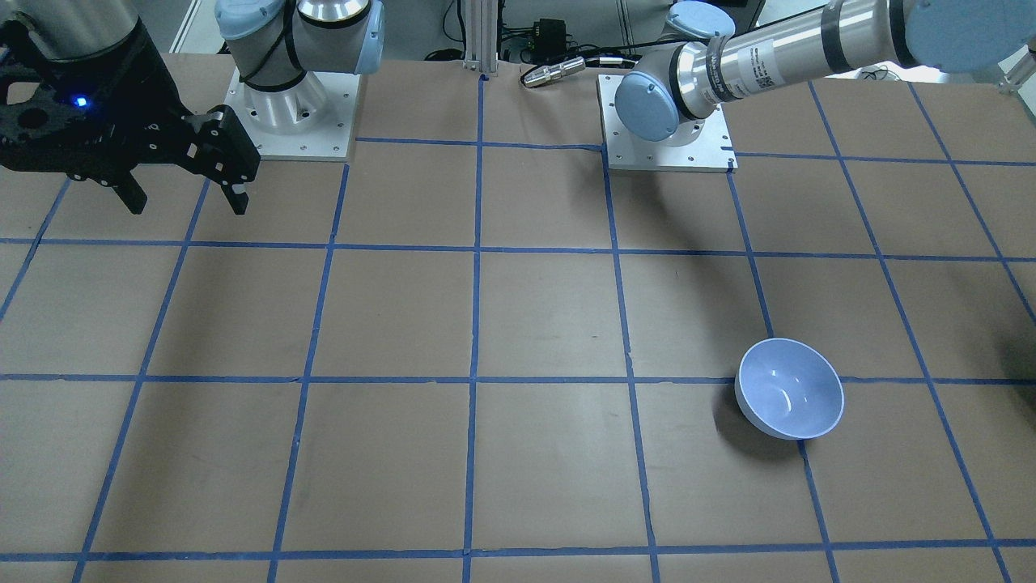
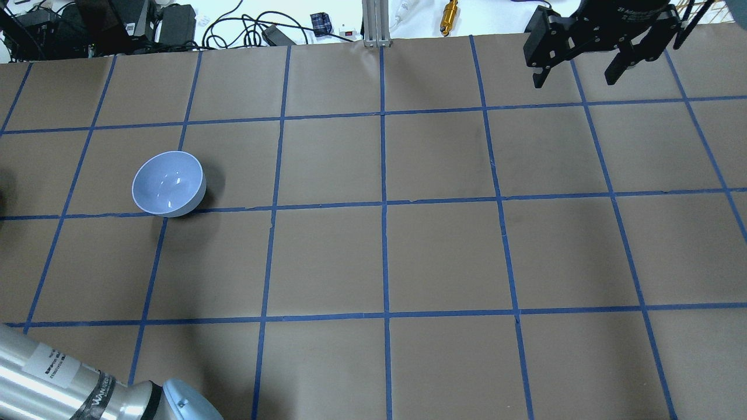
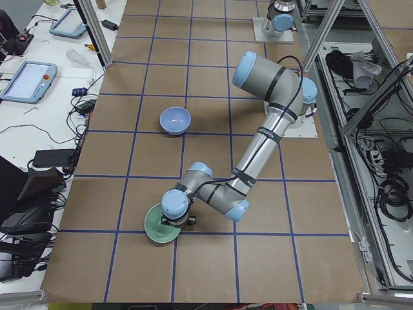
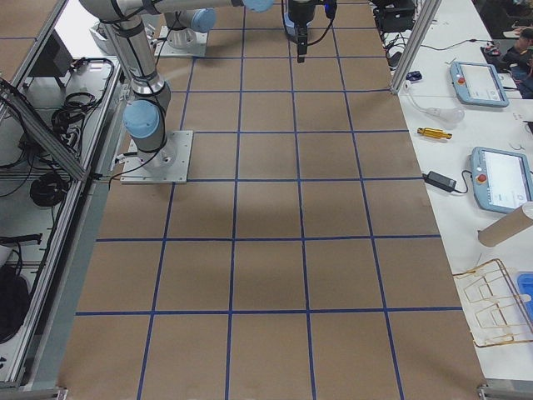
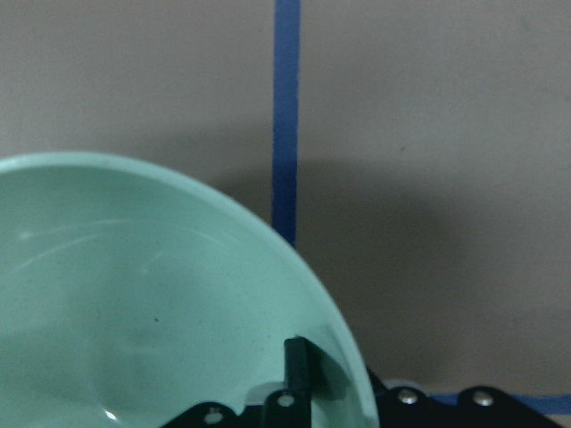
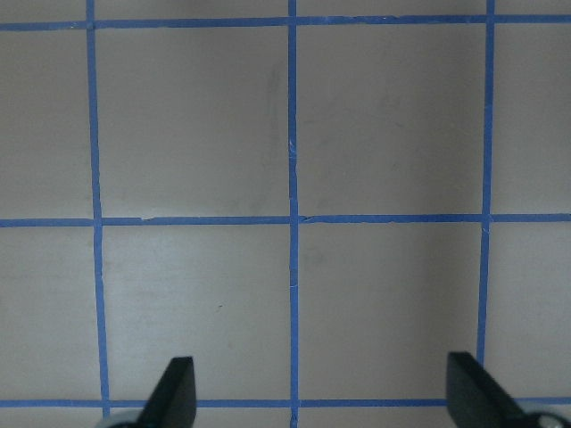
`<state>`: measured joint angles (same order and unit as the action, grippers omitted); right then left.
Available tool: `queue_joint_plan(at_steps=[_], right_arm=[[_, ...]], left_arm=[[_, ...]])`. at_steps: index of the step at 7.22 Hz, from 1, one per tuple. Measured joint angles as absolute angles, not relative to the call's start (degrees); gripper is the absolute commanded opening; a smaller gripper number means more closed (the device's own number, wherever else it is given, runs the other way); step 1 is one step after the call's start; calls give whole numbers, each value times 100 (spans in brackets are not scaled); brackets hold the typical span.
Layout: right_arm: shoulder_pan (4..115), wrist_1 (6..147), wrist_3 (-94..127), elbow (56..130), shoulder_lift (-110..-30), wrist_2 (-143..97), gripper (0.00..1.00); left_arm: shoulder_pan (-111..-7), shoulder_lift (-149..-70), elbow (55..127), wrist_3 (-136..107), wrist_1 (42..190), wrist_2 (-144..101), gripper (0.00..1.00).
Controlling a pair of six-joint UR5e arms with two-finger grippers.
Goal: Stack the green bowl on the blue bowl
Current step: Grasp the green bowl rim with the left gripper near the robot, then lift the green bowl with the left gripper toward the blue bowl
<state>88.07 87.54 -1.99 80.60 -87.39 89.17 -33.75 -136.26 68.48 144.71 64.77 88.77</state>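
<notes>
Next, I let go of the green bowl, now toward the table's left end, with my left gripper inside the empty blue bowl (image 1: 796, 385), with the green bowl's base nested down within the blue bowl's rim.
The green bowl (image 5: 134, 303) fills the lower left of the left wrist view, and in the exterior left view (image 3: 158, 227) it sits near the table's near end, slightly tilted. My left gripper (image 5: 335, 379) is at its rim, with one finger (image 5: 299, 361) inside the bowl and the other hidden behind the wall. It appears shut on the rim. The blue bowl (image 2: 168, 184) stands upright and empty on the table's left half, also seen in the front view (image 1: 789, 389) and the exterior left view (image 3: 175, 120). My right gripper (image 2: 575, 76) hangs open and empty over the far right of the table.
The brown table (image 2: 385, 256) carries a blue tape grid. Cables and a brass part (image 2: 450, 13) lie beyond its far edge. The left arm's forearm (image 2: 70, 388) crosses the near left corner. Two arm bases (image 1: 291, 113) stand at the robot's side.
</notes>
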Motion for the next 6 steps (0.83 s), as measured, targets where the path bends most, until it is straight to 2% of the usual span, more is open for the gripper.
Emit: queue_joint_plan(at_steps=[3, 6], right_arm=[[8807, 8754, -200, 8059, -8737, 8919, 100], [8807, 8754, -194, 8059, -8736, 8912, 100]], left_arm=[[-3583, -13115, 6940, 14250, 6529, 8929, 0], [-4226, -11993, 7784, 13543, 6584, 8983, 0]])
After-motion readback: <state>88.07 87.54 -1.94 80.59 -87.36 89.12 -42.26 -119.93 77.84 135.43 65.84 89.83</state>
